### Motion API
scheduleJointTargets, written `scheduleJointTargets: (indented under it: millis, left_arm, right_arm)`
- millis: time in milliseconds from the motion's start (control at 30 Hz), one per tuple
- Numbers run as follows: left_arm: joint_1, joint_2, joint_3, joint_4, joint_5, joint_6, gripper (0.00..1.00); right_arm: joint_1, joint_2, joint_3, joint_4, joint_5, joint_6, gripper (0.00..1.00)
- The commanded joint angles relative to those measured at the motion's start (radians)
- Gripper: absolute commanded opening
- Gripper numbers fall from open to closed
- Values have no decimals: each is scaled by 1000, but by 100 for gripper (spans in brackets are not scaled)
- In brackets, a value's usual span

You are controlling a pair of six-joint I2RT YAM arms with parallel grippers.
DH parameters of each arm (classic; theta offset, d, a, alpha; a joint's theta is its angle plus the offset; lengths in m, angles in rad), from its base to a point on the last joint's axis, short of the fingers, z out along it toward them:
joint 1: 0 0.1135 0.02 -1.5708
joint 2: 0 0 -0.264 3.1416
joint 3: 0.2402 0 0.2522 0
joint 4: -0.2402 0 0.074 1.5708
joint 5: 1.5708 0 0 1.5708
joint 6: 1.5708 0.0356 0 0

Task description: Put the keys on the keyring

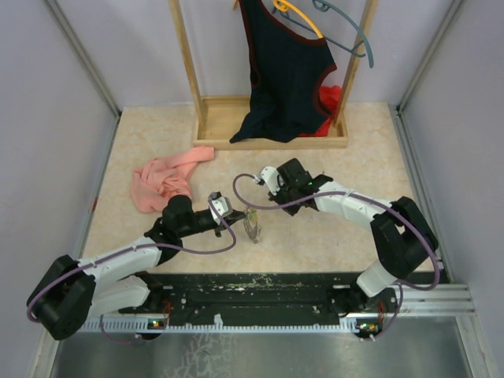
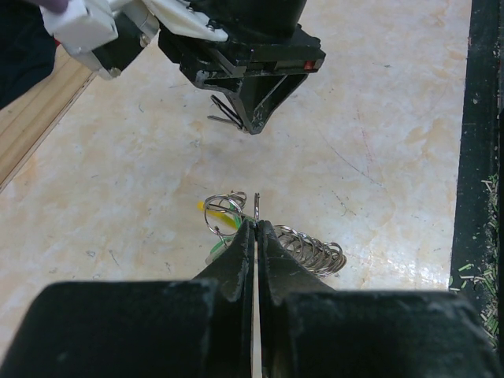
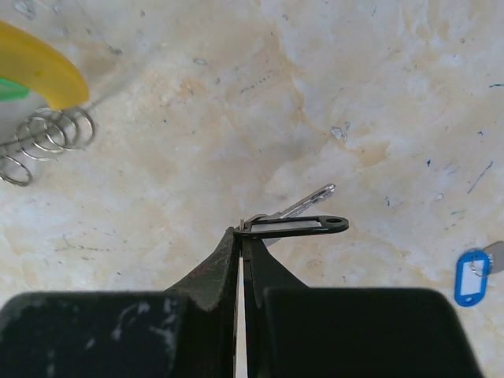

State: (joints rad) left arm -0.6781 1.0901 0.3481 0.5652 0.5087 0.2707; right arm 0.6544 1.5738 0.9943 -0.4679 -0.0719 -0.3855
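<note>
The black tag sticks out sideways from the fingers of my right gripper, so I will put the key down and grab its small ring (image 3: 242,224) with the tag hanging below.
My left gripper (image 2: 257,224) is shut on the keyring (image 2: 257,203), a thin grey wire loop that I see edge-on. Its yellow piece (image 2: 216,213) and a green tag (image 2: 216,249) lie just left of the fingers, and a coil of small rings (image 2: 315,250) lies to the right. In the top view the keyring (image 1: 252,224) stands upright at the left gripper (image 1: 242,225). My right gripper (image 3: 241,231) is shut on a black-tagged key (image 3: 298,225) and holds it above the table, just beyond the keyring (image 2: 225,115). A blue-tagged key (image 3: 472,277) lies on the table.
A pink cloth (image 1: 165,178) lies at the left. A wooden rack (image 1: 272,138) at the back holds a dark vest (image 1: 285,71) and hangers (image 1: 346,31). A black strip (image 1: 260,287) runs along the near edge.
</note>
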Motion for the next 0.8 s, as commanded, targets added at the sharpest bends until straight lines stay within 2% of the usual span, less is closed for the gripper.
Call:
scheduleJointTargets:
  millis: [0, 133, 200, 433, 667, 767]
  left_arm:
    - [6, -24, -11, 19, 9, 9, 1]
    - [6, -23, -18, 30, 5, 6, 1]
    - [6, -22, -17, 30, 4, 6, 1]
    - [6, -18, -20, 32, -10, 8, 1]
    - [7, -21, -21, 32, -17, 9, 1]
    - [8, -25, -23, 32, -18, 7, 1]
  right_arm:
    - [4, -62, -73, 163, -77, 144, 0]
    - [4, -101, -187, 354, -79, 238, 0]
    - [7, -87, -208, 389, -36, 273, 0]
    - [43, -20, -189, 312, 140, 367, 10]
    - [59, -10, -98, 156, 205, 454, 21]
    - [79, -17, -54, 116, 192, 434, 27]
